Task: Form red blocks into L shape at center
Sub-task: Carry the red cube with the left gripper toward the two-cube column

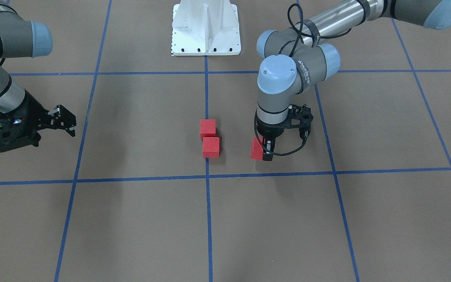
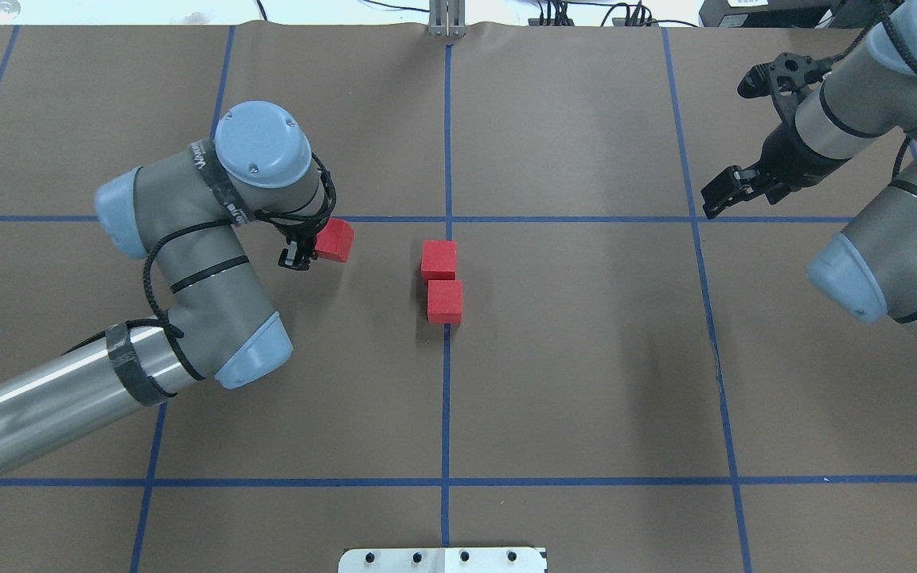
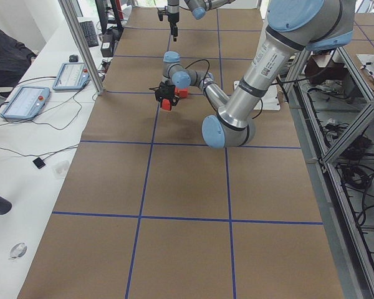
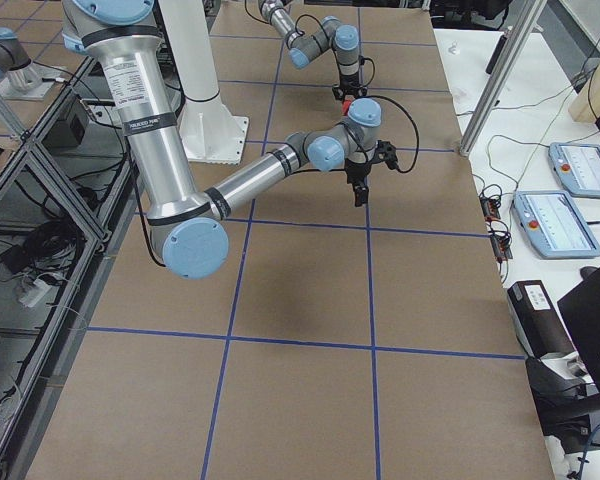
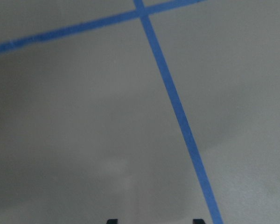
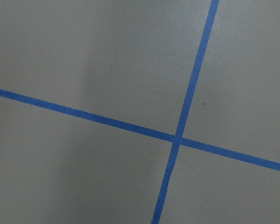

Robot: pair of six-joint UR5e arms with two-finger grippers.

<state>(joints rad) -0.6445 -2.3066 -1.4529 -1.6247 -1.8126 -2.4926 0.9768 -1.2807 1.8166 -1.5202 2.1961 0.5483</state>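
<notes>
Next, I let go of the red block in my left gripper against the side of the paired block farther from the base plate (image 1: 224, 143).
Two red blocks (image 2: 438, 260) (image 2: 445, 301) lie touching in a line on the central blue tape line (image 2: 448, 159) at the center; they appear again as the blocks (image 1: 208, 128) (image 1: 211, 147) in the front-facing view. A third red block (image 2: 336, 240) (image 1: 256, 149) is tilted, about two block widths toward the robot's left of that pair. My left gripper (image 2: 307, 253) (image 1: 262, 150) points down and is shut on it. My right gripper (image 2: 719, 195) (image 1: 67, 121) hangs open and empty, far from the blocks, over a grid line on the robot's right.
The white robot base plate (image 1: 206, 31) (image 2: 442, 559) sits at the table's robot-side edge. Beyond the far edge, a white bench carries tablets (image 3: 25, 101) and cables, with a metal post (image 3: 81, 43). Blue tape lines divide the brown surface.
</notes>
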